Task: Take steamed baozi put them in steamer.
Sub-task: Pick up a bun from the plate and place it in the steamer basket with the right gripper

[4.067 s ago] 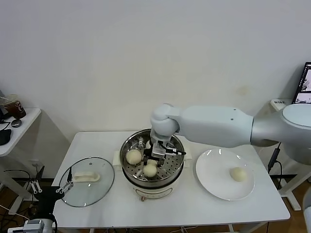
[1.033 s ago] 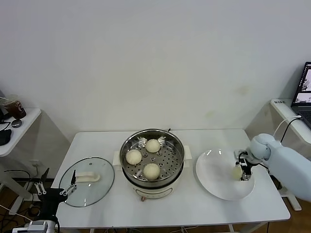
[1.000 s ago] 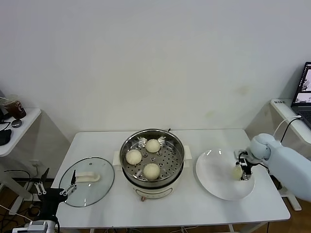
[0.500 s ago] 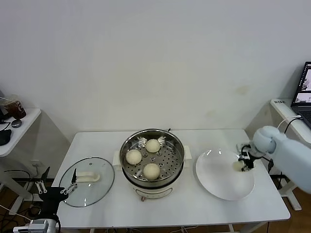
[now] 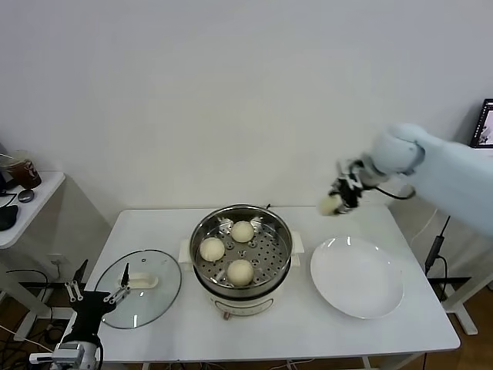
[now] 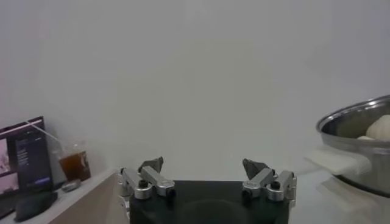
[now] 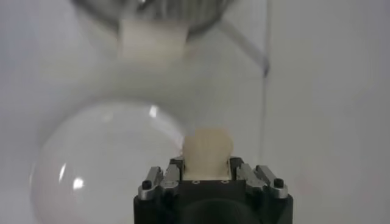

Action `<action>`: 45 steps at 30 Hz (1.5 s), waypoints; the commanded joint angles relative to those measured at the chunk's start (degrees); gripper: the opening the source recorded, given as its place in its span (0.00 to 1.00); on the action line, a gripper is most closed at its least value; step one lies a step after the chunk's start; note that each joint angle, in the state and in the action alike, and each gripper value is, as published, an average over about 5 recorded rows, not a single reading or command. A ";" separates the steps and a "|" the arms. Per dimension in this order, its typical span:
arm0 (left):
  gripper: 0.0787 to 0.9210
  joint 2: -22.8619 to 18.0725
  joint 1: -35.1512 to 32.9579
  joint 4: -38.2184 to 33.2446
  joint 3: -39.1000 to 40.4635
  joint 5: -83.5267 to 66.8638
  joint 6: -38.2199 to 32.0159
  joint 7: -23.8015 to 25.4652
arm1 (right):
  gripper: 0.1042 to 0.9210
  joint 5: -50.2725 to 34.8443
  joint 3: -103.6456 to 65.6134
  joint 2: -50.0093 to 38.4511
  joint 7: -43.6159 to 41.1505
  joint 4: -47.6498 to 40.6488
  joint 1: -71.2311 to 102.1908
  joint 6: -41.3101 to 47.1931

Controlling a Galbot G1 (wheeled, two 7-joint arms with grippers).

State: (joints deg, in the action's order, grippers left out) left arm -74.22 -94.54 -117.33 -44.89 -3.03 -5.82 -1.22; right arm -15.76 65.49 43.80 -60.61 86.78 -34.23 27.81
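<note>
Next, I let go of the baozi with my right gripper on the bare steamer's bottom on the side [image 5: 264,247] that faces the white plate.
The steel steamer [image 5: 206,233] sits mid-table in its white pot base and holds three baozi: one at the back [image 5: 243,231], one at the left [image 5: 212,249], one at the front [image 5: 240,271]. My right gripper [image 5: 336,199] is shut on the fourth baozi [image 5: 330,204] and holds it high in the air, to the right of and above the steamer, over the table's back edge. In the right wrist view the bun [image 7: 207,148] sits between the fingers [image 7: 172,171], with the steamer's handle [image 7: 152,38] ahead. My left gripper [image 5: 98,297] is open and empty, low off the table's left front corner.
An empty white plate [image 5: 357,277] lies on the table right of the steamer. A round glass lid [image 5: 139,287] with a white handle lies left of it. A side table with a drink cup [image 5: 21,169] stands far left.
My right gripper has taken the last baozi off the white plate and lifted it up and leftward toward the steamer. The plate is now bare. The left gripper shifted slightly.
</note>
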 commanded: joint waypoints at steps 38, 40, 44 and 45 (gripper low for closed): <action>0.88 -0.65 0.27 1.13 -1.57 0.90 -0.81 -0.12 | 0.53 -6.59 7.22 17.40 11.27 -3.35 9.71 13.78; 0.88 -0.68 0.32 1.16 -1.56 0.91 -0.79 -0.11 | 0.61 -6.84 6.34 16.32 11.27 -2.12 8.99 13.78; 0.88 -0.84 0.66 1.29 -1.24 0.91 -0.69 -0.08 | 0.74 -7.21 3.80 13.32 11.56 1.20 7.96 13.78; 0.88 -0.86 0.76 1.35 -1.15 0.91 -0.65 -0.07 | 0.78 -7.20 2.98 12.51 11.78 2.14 7.92 13.78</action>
State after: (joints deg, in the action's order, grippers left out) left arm -75.04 -94.01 -116.12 -46.34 -2.15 -6.60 -1.33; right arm -23.08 72.27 60.29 -49.45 84.44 -25.82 41.34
